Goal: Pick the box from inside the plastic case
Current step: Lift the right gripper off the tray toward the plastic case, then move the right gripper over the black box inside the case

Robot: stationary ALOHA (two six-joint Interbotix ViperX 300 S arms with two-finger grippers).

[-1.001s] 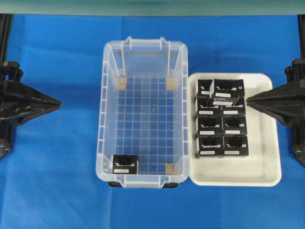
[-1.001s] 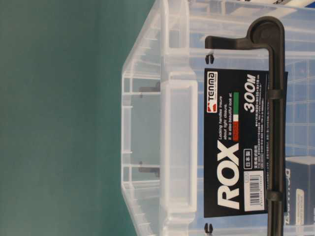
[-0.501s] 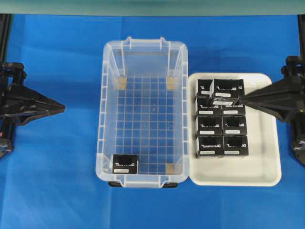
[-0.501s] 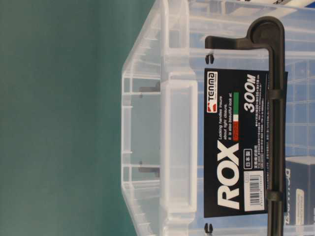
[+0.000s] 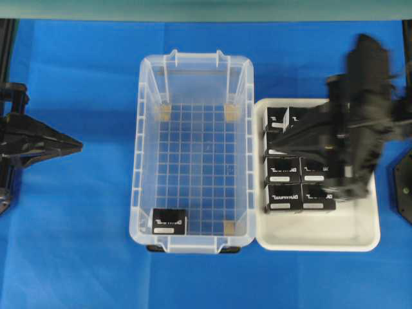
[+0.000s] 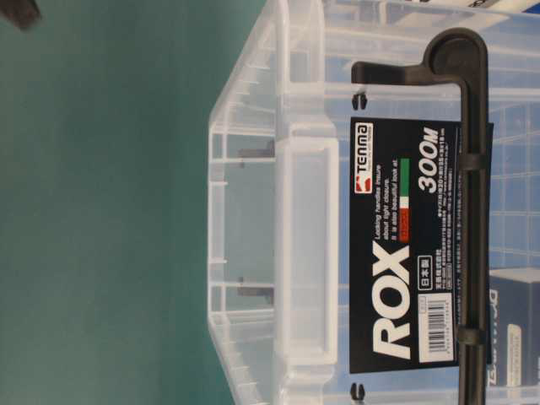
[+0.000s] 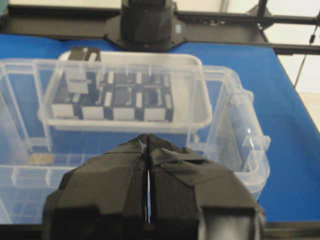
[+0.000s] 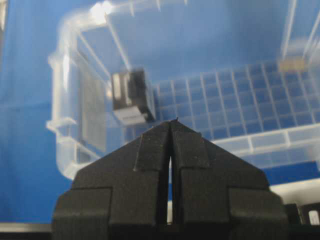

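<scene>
My right gripper is due to reach into the clear plastic case next. There it should close on the long sides of the black box (image 5: 168, 221) (image 8: 132, 96) with the white label.
A single black box (image 5: 168, 221) with a white label strip lies flat in the near left corner of the clear plastic case (image 5: 137, 161). The right wrist view shows this box (image 8: 131, 95) beyond the case's rim (image 8: 64, 75). My right gripper (image 5: 273, 132) is shut and empty. It hangs blurred above the white tray, pointing at the case, its tips (image 8: 171, 122) pressed together. My left gripper (image 5: 80, 146) is shut and empty, left of the case and outside it. In the left wrist view, the left gripper's tips (image 7: 148, 137) face the case wall (image 7: 235, 115).
A shallow white tray (image 5: 360, 241) touches the case's right side and holds several identical black cartons (image 5: 283, 193), partly hidden under the right arm. Blue cloth covers the table. The table-level view shows the case's labelled end wall (image 6: 304, 253) and its black latch (image 6: 472, 211).
The right arm has swung up and left from the table's right edge to above the tray, its jaws now fully shut. The left gripper shifted only slightly.
</scene>
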